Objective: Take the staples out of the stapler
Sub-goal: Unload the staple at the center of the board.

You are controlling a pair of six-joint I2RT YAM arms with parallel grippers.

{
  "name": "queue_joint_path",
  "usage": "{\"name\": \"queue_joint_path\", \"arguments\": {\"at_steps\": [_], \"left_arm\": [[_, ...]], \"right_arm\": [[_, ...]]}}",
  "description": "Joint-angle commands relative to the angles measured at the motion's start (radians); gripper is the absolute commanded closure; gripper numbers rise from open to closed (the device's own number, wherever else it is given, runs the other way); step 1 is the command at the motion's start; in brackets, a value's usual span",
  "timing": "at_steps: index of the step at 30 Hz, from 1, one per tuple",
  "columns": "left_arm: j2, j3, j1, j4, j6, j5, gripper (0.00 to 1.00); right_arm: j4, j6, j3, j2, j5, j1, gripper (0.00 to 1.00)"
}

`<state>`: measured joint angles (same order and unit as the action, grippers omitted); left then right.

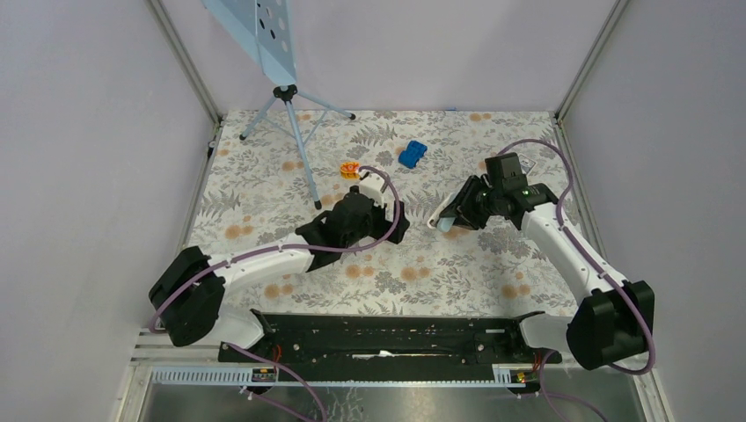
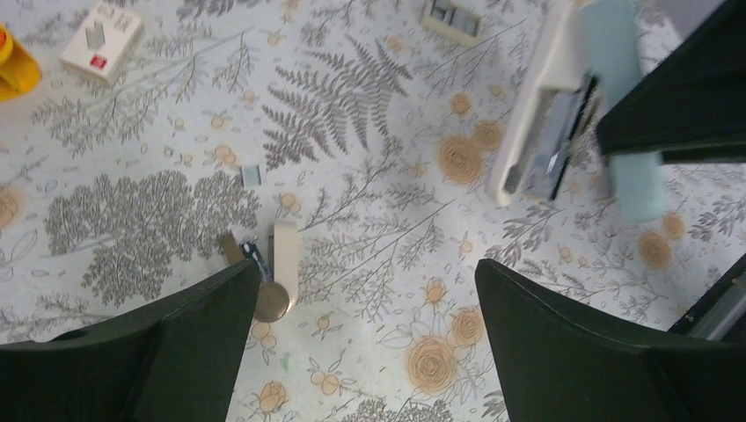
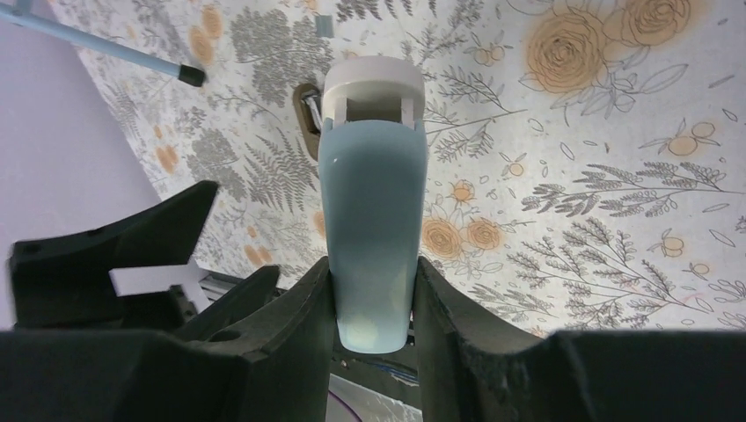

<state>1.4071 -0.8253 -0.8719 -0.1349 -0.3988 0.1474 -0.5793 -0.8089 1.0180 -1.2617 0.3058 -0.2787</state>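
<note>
The right gripper needs to release the stapler, now held by that gripper, on the floral cloth (image 1: 448, 178) beside the blue object, away from the tripod.
My right gripper (image 3: 374, 264) is shut on the light-blue top of the stapler (image 3: 374, 202). In the left wrist view the stapler (image 2: 537, 123) is hinged open, and its grey metal magazine shows between the white base and the blue top. In the top view the right gripper (image 1: 457, 215) holds the stapler (image 1: 440, 223) at centre right. A tiny silvery strip, the staples (image 2: 252, 174), lies loose on the floral cloth. My left gripper (image 2: 365, 268) is open and empty above the cloth, left of the stapler; it also shows in the top view (image 1: 387, 224).
A white box with a red mark (image 2: 101, 40) and an orange object (image 2: 13, 70) lie near the middle, toward the back. A small white box (image 2: 451, 18) and a beige tool with a round disc (image 2: 280, 272) are nearby. A blue object (image 1: 412, 155) and a tripod (image 1: 295, 132) stand farther back.
</note>
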Motion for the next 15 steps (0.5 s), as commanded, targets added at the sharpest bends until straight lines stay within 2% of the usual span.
{"name": "queue_joint_path", "arguments": {"at_steps": [1,4,10,15], "left_arm": [[-0.044,-0.002,-0.025,-0.121,0.069,0.036,0.03],[-0.053,-0.006,-0.046,-0.125,0.111,0.042,0.03],[-0.103,0.021,-0.060,-0.146,0.216,0.119,0.03],[-0.106,0.028,-0.060,-0.086,0.194,0.198,0.04]], "right_arm": [[-0.043,0.017,0.045,-0.032,0.019,0.006,1.00],[-0.067,0.030,0.070,-0.046,0.039,0.010,1.00],[-0.141,0.135,0.139,-0.138,-0.038,0.011,1.00],[-0.153,0.235,0.166,-0.239,-0.117,0.010,1.00]]}}
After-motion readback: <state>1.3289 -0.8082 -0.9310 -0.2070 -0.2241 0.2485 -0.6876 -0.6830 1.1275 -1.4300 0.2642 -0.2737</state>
